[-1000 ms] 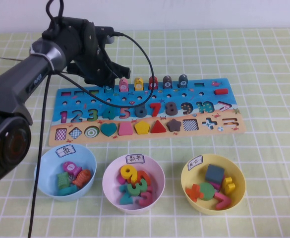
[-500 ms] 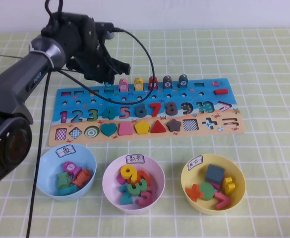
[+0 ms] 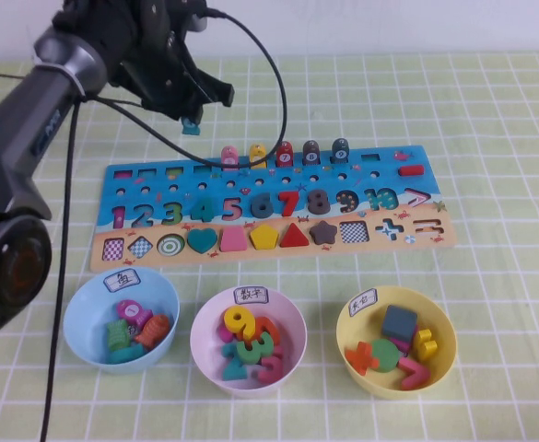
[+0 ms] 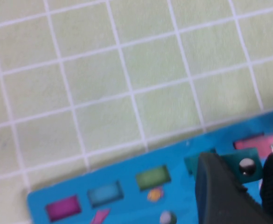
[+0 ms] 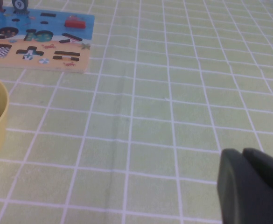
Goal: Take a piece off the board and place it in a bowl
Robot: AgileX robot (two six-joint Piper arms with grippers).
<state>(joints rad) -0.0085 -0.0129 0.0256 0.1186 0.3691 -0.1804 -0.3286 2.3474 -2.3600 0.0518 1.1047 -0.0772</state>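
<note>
My left gripper is to release the small teal piece, now above the board's back left part, against the orange piece in the light blue bowl (image 3: 161, 338).
My left gripper (image 3: 192, 118) hangs above the board's back left part, shut on the small teal piece (image 3: 192, 127). In the left wrist view the teal piece (image 4: 242, 164) with its round pale mark sits between the dark fingers (image 4: 218, 191), above the blue board (image 4: 127, 196). The long board (image 3: 269, 207) lies mid-table. The light blue bowl (image 3: 80, 304) with a white label stands at the front left, holding several pieces. My right gripper (image 5: 248, 186) shows only in its wrist view, shut and empty, over bare cloth to the right of the board.
A pink bowl (image 3: 292, 318) and a yellow bowl (image 3: 439, 322) stand right of the blue one, both holding pieces. Pink, yellow, red and dark pegs (image 3: 285, 152) stand along the board's back row. The arm's black cable (image 3: 278, 110) loops over the board.
My left gripper has risen from the left end of the peg row almost straight up, carrying the teal piece off the board.
</note>
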